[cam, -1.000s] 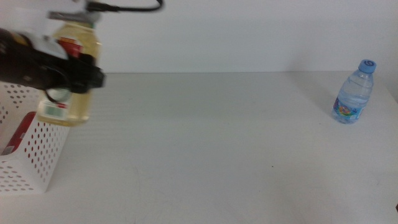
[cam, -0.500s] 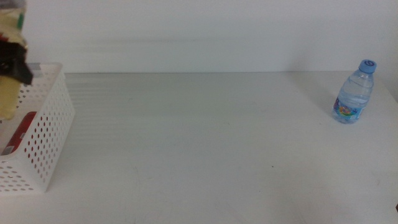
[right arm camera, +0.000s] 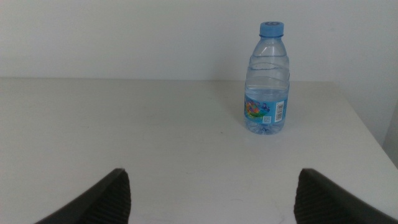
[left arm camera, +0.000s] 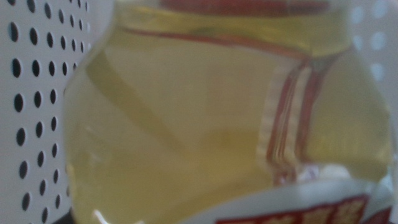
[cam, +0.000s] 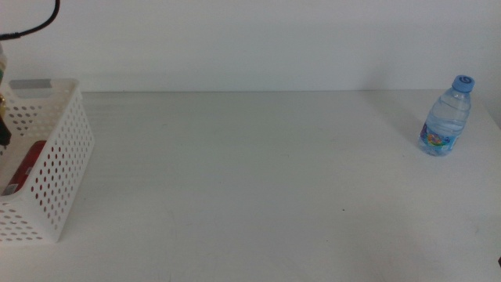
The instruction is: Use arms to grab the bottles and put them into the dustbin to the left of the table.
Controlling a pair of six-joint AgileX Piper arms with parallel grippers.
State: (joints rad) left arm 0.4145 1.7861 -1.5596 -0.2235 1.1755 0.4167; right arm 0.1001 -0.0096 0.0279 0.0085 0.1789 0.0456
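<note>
The robot's left gripper should release the bottle of yellow liquid inside the dustbin (cam: 19, 163), next to the slim red can. The bottle is now held over the dustbin.
The clear bottle of yellow liquid (left arm camera: 205, 124) with its red-green label fills the left wrist view, close against the basket's perforated white wall (left arm camera: 31, 93). My left gripper holds it over the basket (cam: 59, 157) at the table's left end; only a dark sliver of the gripper (cam: 2, 129) shows in the middle view. A slim red can (cam: 23, 166) lies inside the basket. The small blue-capped water bottle (cam: 446, 117) stands upright at the far right; it also shows in the right wrist view (right arm camera: 267, 81). My right gripper (right arm camera: 217, 199) is open and empty, well short of it.
The white table (cam: 258, 180) stretches between the basket and the water bottle. A black cable (cam: 35, 23) loops above the basket. A white wall stands behind the table. The table's right edge runs just past the water bottle.
My left gripper has carried the yellow-liquid bottle leftward, out of the middle view and down beside the basket's wall. The right arm and the water bottle have not moved.
</note>
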